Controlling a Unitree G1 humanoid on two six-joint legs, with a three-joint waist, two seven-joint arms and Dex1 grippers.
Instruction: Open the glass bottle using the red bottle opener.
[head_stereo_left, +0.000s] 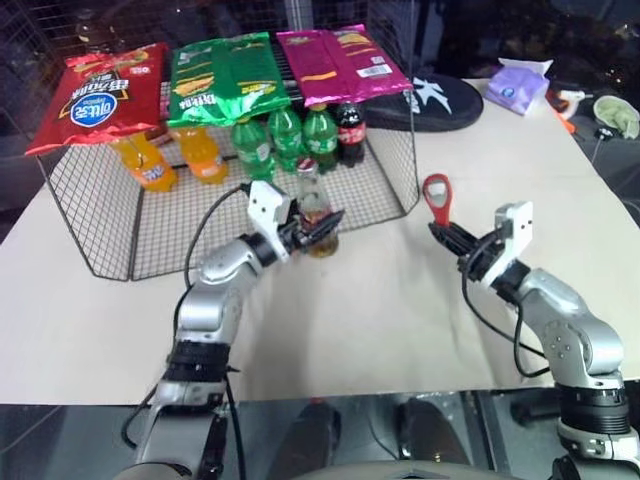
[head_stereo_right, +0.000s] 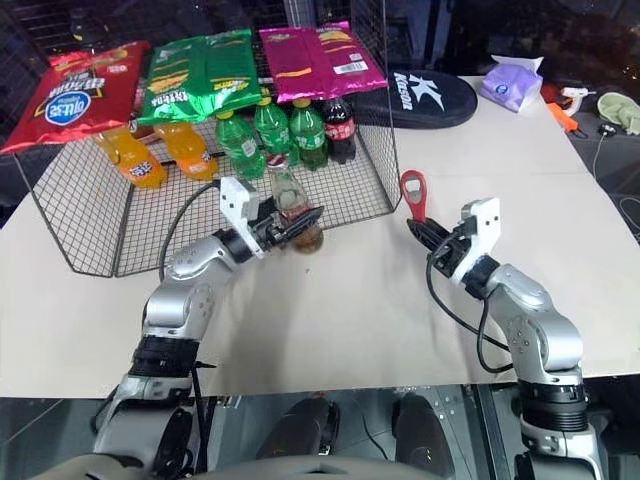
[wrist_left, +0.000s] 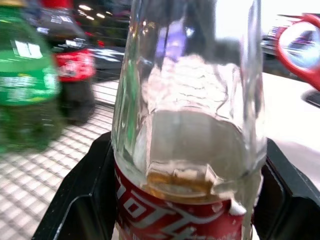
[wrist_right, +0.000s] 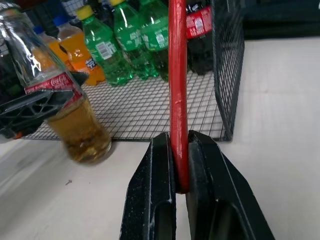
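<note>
The tilted glass bottle is held down at the label by my left gripper, so it should stand the glass bottle upright and grip the glass bottle's neck (head_stereo_left: 309, 182) first.
The glass bottle (head_stereo_left: 311, 203), clear with amber liquid and a red label, is just in front of the wire rack, tilted a little. My left gripper (head_stereo_left: 320, 228) is shut on it at the label, one black finger (wrist_left: 75, 205) on each side of the glass bottle (wrist_left: 190, 125). To the right, my right gripper (head_stereo_left: 447, 234) is shut on the handle of the red bottle opener (head_stereo_left: 437, 197), whose oval ring head points up. In the right wrist view the opener (wrist_right: 177, 75) rises from between the closed fingers (wrist_right: 160, 190), with the bottle (wrist_right: 65, 110) a short way off.
A wire rack (head_stereo_left: 100, 230) stands at the back with snack bags (head_stereo_left: 225, 75) on top and green bottles (head_stereo_left: 285, 135), orange soda bottles (head_stereo_left: 200, 150) and a cola bottle (head_stereo_left: 350, 130) under it. A black case (head_stereo_left: 435, 100) and a purple tissue pack (head_stereo_left: 520, 85) lie at the back right.
</note>
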